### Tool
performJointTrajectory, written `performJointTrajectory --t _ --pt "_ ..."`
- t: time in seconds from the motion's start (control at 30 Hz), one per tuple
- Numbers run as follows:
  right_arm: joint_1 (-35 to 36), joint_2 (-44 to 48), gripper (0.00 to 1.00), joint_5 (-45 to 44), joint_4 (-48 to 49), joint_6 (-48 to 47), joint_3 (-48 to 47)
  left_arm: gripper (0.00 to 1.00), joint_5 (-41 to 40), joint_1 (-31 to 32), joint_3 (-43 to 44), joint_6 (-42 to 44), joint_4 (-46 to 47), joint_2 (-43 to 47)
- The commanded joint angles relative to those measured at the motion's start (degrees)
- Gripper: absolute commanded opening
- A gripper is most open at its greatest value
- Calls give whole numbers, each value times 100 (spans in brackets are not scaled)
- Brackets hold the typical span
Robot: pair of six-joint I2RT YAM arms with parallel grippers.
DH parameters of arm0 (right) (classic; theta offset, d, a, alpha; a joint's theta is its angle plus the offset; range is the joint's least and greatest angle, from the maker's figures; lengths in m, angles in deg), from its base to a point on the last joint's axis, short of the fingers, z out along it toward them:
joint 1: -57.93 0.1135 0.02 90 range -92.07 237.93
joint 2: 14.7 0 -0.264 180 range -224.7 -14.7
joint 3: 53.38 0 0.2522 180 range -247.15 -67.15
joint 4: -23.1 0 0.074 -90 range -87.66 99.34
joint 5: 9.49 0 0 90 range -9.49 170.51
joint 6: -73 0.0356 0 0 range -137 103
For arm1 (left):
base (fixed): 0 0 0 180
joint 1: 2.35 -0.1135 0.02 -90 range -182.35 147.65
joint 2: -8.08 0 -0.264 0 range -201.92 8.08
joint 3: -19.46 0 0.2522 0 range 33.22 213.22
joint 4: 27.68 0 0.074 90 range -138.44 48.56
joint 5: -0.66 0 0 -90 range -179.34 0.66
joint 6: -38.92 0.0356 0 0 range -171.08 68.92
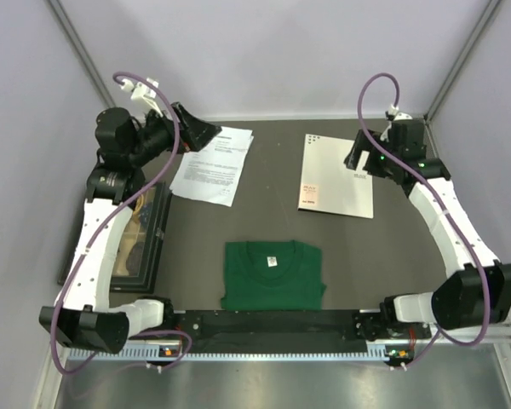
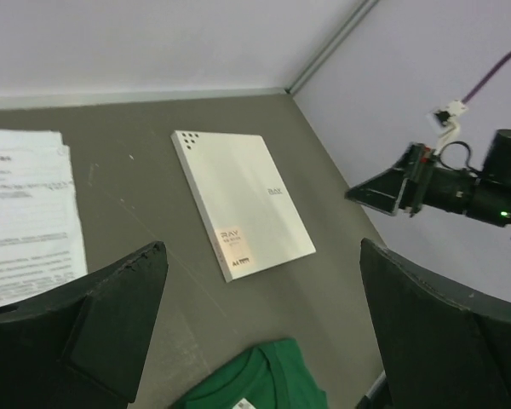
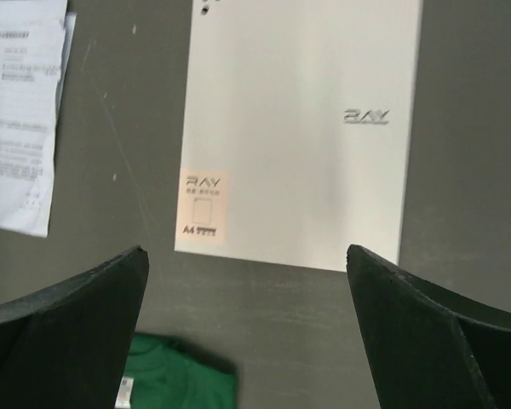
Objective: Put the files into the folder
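The robot's right gripper needs to next go to the middle of the folder's near edge (image 1: 334,213) (image 3: 281,260), beside the pinkish label, and close on the cover there.
The files (image 1: 214,166), white sheets with black text, lie on the dark table at the back left; they also show in the left wrist view (image 2: 21,213) and the right wrist view (image 3: 21,102). The folder (image 1: 336,175) lies closed at the back right, white face up with a pinkish label; it also shows in the left wrist view (image 2: 238,200) and the right wrist view (image 3: 298,128). My left gripper (image 1: 200,132) is open and empty above the files' far left corner. My right gripper (image 1: 358,158) is open and empty above the folder's right edge.
A folded green T-shirt (image 1: 272,274) lies at the near middle. A dark-framed box (image 1: 145,234) with things in it lies at the left edge, under the left arm. Grey walls enclose the table on three sides.
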Motion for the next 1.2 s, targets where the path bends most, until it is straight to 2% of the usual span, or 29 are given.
performJointTrajectory --t 0.0,0.1,0.13,0.23,0.3,0.43,0.53,0.57,0.67,0.8,0.93,1.03,1.17 --pt "-21 -260 99 1485 932 292 512 98 482 232 -449 -466 405 -276" --pt "-30 -269 99 1937 1486 607 1257 98 431 925 -1020 -634 818 -434" --pt "-47 -252 99 1947 1863 722 1479 98 281 1449 -1196 -590 810 -592" --pt "-223 -286 99 2192 2374 1065 2104 97 -115 2391 -1478 -572 897 -969" --pt "-424 -304 99 2507 2498 1319 2393 95 -212 2745 -1601 -651 1160 -1251" --pt "-741 37 99 2544 3086 1987 3254 95 -580 3509 -1637 -555 1337 -1638" --pt "-1540 214 99 3017 4131 2875 4221 94 -564 3774 -1576 -581 1380 -1955" --pt "-1655 179 99 3141 4569 3068 4519 93 -520 3827 -1567 -590 1407 -2008" --pt "-1805 -110 98 3388 5010 3430 4793 93 -625 4003 -1567 -564 1504 -2113" --pt "-1797 -506 90 3485 6292 4255 5374 93 -748 4048 -1628 -529 1495 -2070" --pt "-1736 -770 84 3283 6936 4625 5655 93 -924 4048 -1663 -345 1285 -1886" --pt "-1481 -928 81 2897 7366 4959 5779 93 -1135 4048 -1698 -230 1179 -1745" --pt "-796 -1488 76 2344 8201 5469 5727 93 -1206 4048 -1690 -195 1161 -1665"
